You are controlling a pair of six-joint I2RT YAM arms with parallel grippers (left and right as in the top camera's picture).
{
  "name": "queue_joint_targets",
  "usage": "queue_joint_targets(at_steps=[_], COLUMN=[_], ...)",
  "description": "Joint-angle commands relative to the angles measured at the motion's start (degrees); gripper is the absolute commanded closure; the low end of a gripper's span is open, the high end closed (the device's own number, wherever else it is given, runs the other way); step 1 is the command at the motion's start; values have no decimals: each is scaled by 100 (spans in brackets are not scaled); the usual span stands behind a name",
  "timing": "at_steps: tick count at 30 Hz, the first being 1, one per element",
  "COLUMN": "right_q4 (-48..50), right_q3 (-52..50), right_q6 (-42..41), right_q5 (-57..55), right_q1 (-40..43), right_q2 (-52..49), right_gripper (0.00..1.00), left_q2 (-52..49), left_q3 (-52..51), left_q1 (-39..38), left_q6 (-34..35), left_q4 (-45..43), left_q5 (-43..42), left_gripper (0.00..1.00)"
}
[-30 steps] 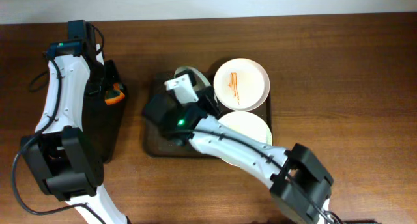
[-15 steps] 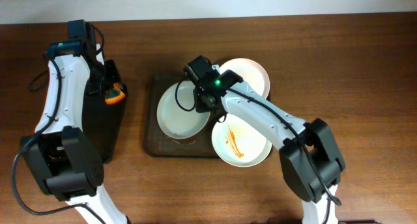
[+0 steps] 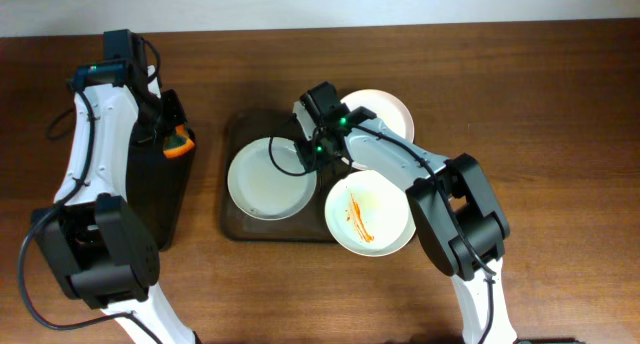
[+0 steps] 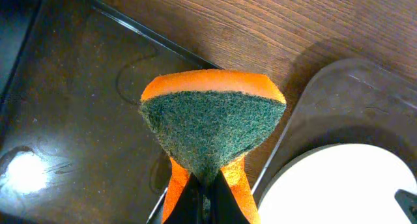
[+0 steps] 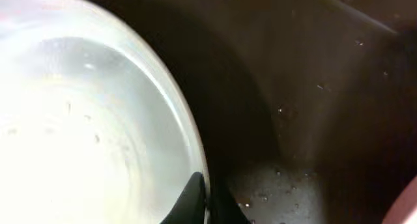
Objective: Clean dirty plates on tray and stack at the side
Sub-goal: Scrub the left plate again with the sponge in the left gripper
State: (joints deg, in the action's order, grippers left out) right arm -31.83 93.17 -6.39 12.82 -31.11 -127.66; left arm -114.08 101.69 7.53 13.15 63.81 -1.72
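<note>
My right gripper needs to set the clean white plate down on the bare table [image 3: 476, 159], beside the tray's dirty plate end.
My left gripper [image 3: 172, 142] is shut on an orange sponge with a green scouring face [image 4: 212, 129], held over a dark basin [image 3: 160, 209]. My right gripper [image 3: 310, 156] is shut on the right rim of a clean white plate [image 3: 262, 181] lying on the left half of the dark tray [image 3: 232, 224]. The right wrist view shows the fingers [image 5: 205, 199] pinching that wet rim [image 5: 186, 139]. A dirty plate with orange streaks [image 3: 368, 212] lies at the tray's front right. A third white plate [image 3: 392, 112] sits at the back right, partly hidden by my right arm.
The dark basin [image 4: 65, 120] holds a film of water and stands left of the tray. The tray floor [image 5: 313, 87] is wet with droplets. Bare brown table [image 3: 560, 134] lies to the right of the tray and in front of it.
My right gripper has shifted and the clean plate has been lowered onto the tray. The left arm and the sponge have not moved.
</note>
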Motion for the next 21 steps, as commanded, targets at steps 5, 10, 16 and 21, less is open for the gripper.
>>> queue_joint_targets(at_steps=[5,10,16,21], right_q4=[-293,-334,-334,-326], right_q3=[-11,-11,-11,-11], right_q6=[-3412,-3458,-3453,-3436], right_q5=[-1528,-1480,-1480,-1504], right_q1=[-4,-2,-2,2], right_q2=[-20,-17,-20,-22], right_gripper=[96,96,96,96], left_q2=[42,42,42,44], left_q3=[-245,-1434,-2496,-2763], left_q1=[-914,-1904,-2017,-2011], left_q6=[50,74,723,299], left_q4=[-15,-1403,-2935,-2166], left_q5=[-260,-660,-601,-1279], left_gripper=[100,100,100,100])
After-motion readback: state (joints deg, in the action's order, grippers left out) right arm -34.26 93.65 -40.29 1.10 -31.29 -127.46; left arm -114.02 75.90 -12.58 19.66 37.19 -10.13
